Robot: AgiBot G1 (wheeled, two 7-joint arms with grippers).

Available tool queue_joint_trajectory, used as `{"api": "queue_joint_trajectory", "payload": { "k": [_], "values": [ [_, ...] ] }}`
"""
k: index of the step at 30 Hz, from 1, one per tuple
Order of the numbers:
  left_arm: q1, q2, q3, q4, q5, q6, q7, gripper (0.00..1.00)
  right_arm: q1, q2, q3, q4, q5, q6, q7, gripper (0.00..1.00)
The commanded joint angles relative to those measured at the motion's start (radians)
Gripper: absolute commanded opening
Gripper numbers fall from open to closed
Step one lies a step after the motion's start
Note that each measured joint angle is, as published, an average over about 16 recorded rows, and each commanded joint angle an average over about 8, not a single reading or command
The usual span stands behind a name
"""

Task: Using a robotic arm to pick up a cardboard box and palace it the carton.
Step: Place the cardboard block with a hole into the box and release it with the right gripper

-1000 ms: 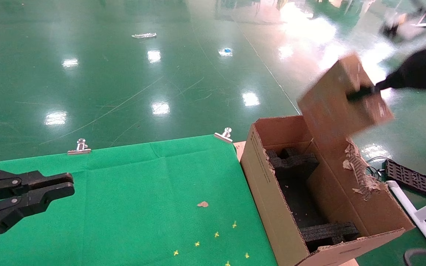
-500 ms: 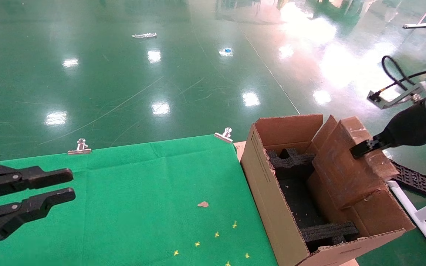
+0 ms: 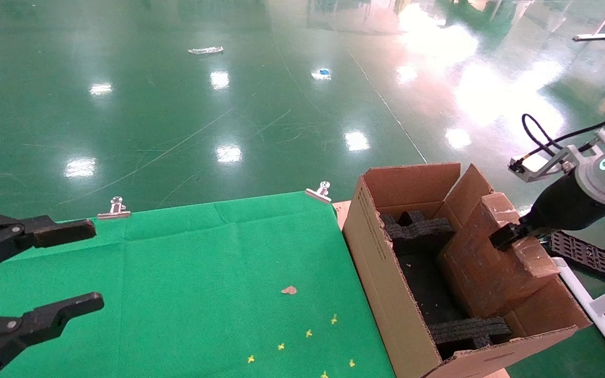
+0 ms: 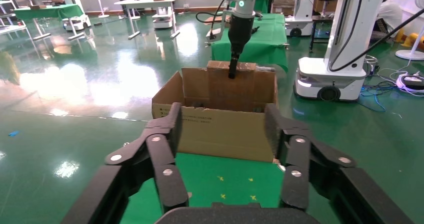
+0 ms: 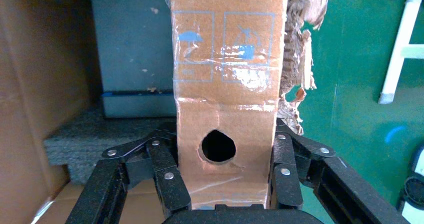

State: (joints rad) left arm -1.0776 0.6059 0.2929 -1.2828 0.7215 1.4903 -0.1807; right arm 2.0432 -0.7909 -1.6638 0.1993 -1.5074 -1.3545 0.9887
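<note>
My right gripper should release the flat cardboard box between the black foam blocks, along the carton's torn side (image 3: 456,278).
My right gripper (image 3: 504,239) on the white robotic arm (image 3: 604,173) is shut on the flat cardboard box (image 3: 483,262), tilted and lowered partly into the carton (image 3: 376,252) against its right wall. The right wrist view shows the box's narrow edge with a round hole (image 5: 218,146) clamped between my fingers (image 5: 167,176). Black foam blocks (image 3: 418,228) lie inside the carton. My left gripper (image 3: 79,265) is open and empty over the green cloth at the left. The left wrist view shows the carton (image 4: 220,131) and the box (image 4: 230,87) farther off.
The green cloth (image 3: 202,273) covers the table, held by metal clips (image 3: 115,208) at its far edge. A cardboard scrap (image 3: 288,290) and small yellow marks lie on it. A black grid piece (image 3: 583,254) and white pipes (image 3: 586,299) are on the floor right of the carton.
My right gripper has carried the cardboard box down from above the carton into it. My left gripper's fingers have spread wide apart.
</note>
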Motion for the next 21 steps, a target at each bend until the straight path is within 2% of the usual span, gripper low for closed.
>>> {"api": "queue_joint_trajectory", "payload": {
  "k": [1,11,20,21],
  "values": [
    [0.000,0.000,0.000,0.000,0.000,0.000,0.000,1.00,-0.016,-0.011,0.000,-0.025,0.002,0.009,-0.006,0.00],
    [0.000,0.000,0.001,0.000,0.000,0.000,0.000,1.00,-0.157,-0.063,0.022,-0.103,0.040,0.116,-0.015,0.00],
    [0.000,-0.001,0.001,0.000,-0.001,-0.001,0.001,1.00,-0.293,-0.059,0.083,-0.128,0.130,0.276,-0.065,0.00],
    [0.000,-0.001,0.001,0.000,-0.001,-0.001,0.001,1.00,-0.304,-0.056,0.090,-0.129,0.140,0.291,-0.073,0.05]
  ]
}}
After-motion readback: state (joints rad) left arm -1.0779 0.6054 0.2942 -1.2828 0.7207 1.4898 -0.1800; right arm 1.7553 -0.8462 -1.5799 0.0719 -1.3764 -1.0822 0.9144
